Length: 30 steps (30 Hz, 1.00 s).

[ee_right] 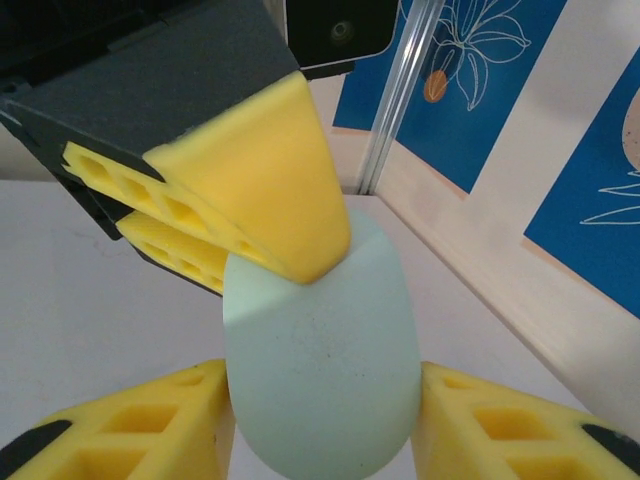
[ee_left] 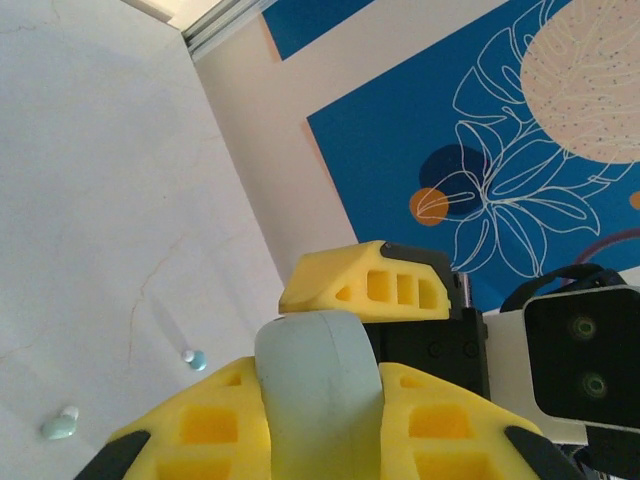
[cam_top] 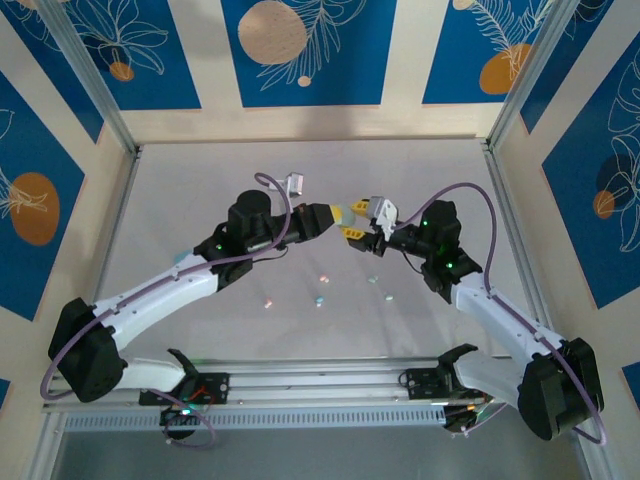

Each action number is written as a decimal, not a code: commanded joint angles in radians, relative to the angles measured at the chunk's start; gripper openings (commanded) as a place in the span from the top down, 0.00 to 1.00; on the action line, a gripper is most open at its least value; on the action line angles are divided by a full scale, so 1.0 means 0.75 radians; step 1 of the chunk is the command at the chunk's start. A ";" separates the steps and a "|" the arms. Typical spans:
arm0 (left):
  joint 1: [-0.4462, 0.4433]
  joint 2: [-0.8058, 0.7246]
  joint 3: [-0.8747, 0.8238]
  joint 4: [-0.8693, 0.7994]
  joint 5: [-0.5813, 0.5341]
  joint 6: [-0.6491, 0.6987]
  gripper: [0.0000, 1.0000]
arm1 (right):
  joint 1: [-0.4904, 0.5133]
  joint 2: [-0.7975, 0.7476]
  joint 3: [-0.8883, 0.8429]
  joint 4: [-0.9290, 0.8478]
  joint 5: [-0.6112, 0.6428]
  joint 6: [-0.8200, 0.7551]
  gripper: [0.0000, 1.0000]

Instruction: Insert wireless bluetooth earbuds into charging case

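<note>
My left gripper is gripping the charging case across its seam, lid against base, so it should open, turn and then take the case by its sides (ee_right: 392, 260).
A mint-green charging case (cam_top: 342, 213) hangs above the middle of the table between both grippers. My left gripper (cam_top: 334, 216) is shut on it; in the left wrist view its yellow fingers (ee_left: 200, 420) clamp the case (ee_left: 318, 380) from both sides. My right gripper (cam_top: 355, 220) meets it from the right, and its fingers (ee_right: 470, 430) press both flanks of the case (ee_right: 320, 340). One left fingertip (ee_right: 260, 180) lies over the case's top. Several tiny earbuds lie on the table below: a pink one (cam_top: 268, 299), a blue one (cam_top: 320, 299), a mint one (cam_top: 373, 279).
A blue earbud (ee_left: 195, 358) and a mint earbud (ee_left: 60, 425) rest on the white table (cam_top: 200, 200). A small blue piece (cam_top: 295, 182) lies behind the left arm. Metal frame posts (cam_top: 510, 110) and patterned walls ring the table.
</note>
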 commanded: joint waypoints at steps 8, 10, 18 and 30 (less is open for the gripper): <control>0.008 0.005 0.056 0.072 0.084 -0.011 0.98 | -0.032 -0.004 0.038 0.018 -0.112 0.073 0.56; 0.010 0.006 0.058 0.082 0.094 -0.012 0.98 | -0.035 -0.002 0.045 0.008 -0.119 0.080 0.61; 0.009 -0.013 0.051 0.099 0.122 0.148 0.60 | -0.077 0.019 0.182 -0.204 -0.336 0.143 0.69; 0.009 -0.128 0.022 -0.148 0.315 1.295 0.38 | -0.092 0.181 0.552 -0.792 -0.782 0.033 0.69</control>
